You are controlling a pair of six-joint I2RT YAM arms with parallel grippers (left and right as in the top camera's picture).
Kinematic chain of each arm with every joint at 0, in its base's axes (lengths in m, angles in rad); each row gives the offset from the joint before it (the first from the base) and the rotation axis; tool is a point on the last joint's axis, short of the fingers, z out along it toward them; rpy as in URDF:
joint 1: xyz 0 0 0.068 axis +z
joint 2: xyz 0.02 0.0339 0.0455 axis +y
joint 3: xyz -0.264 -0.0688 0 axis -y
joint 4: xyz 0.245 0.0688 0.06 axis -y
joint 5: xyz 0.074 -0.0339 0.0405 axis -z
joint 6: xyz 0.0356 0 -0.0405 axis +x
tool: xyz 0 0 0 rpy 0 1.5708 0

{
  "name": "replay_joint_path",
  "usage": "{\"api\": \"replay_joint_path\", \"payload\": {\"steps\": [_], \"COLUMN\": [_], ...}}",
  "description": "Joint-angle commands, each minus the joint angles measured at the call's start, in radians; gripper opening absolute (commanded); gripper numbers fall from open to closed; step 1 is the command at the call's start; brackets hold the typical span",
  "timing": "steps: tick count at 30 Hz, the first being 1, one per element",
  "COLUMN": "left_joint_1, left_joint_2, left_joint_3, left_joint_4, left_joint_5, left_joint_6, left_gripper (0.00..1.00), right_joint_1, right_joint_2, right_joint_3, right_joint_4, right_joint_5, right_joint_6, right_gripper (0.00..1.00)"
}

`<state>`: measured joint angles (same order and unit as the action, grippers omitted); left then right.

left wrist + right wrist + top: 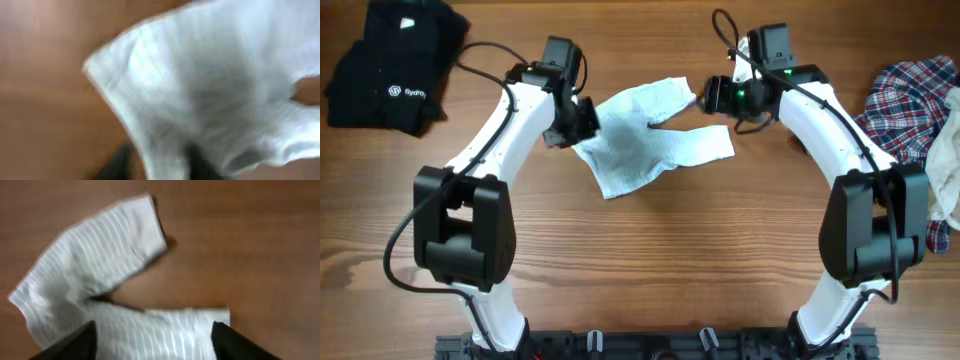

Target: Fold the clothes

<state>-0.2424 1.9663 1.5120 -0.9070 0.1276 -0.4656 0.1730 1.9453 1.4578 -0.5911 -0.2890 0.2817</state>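
The waist edge slants, rumpled; I'll pull the far waist corner [92, 67] straight with my left gripper before folding.
The pale-blue striped garment [645, 140] lies spread and rumpled on the table's middle, two short legs pointing right. My left gripper [584, 122] is at its left edge. In the blurred left wrist view the cloth [210, 75] covers the middle and right and runs down between the two dark fingers [120, 165], which stand apart; bare table shows at left. My right gripper [706, 97] hovers at the garment's upper right leg. In the right wrist view its fingers [75, 342] are spread wide over the lower leg [165, 330], holding nothing.
A pile of black logo garments [390, 65] sits at the far left corner. A red-blue-white plaid shirt [910, 100] and a beige piece [948, 160] lie at the right edge. Bare wooden table [650, 260] stretches in front of the garment.
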Motion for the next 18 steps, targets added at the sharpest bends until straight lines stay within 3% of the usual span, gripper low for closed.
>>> {"api": "replay_joint_path", "payload": {"steps": [1, 5, 11, 18], "left_joint_1": [0.005, 0.008, 0.046, 0.069], "left_joint_2": [0.004, 0.01, 0.011, 0.011], "left_joint_3": [0.008, 0.008, 0.008, 0.008], "left_joint_4": [0.073, 0.097, 0.107, 0.107], "left_joint_5": [-0.013, -0.085, -0.07, -0.038], "left_joint_6": [-0.007, -0.014, -0.014, -0.014], "left_gripper": [0.71, 0.81, 0.81, 0.83], "right_joint_1": [0.0, 0.0, 0.0, 0.0], "right_joint_2": [-0.01, 0.003, 0.041, 0.061], "right_joint_3": [0.018, 0.018, 0.018, 0.088], "right_joint_4": [0.088, 0.206, 0.314, 0.301], "right_joint_5": [-0.027, -0.054, -0.071, -0.07], "right_joint_6": [-0.021, -0.02, -0.008, 0.009], "right_gripper": [0.85, 0.88, 0.9, 0.9]}}
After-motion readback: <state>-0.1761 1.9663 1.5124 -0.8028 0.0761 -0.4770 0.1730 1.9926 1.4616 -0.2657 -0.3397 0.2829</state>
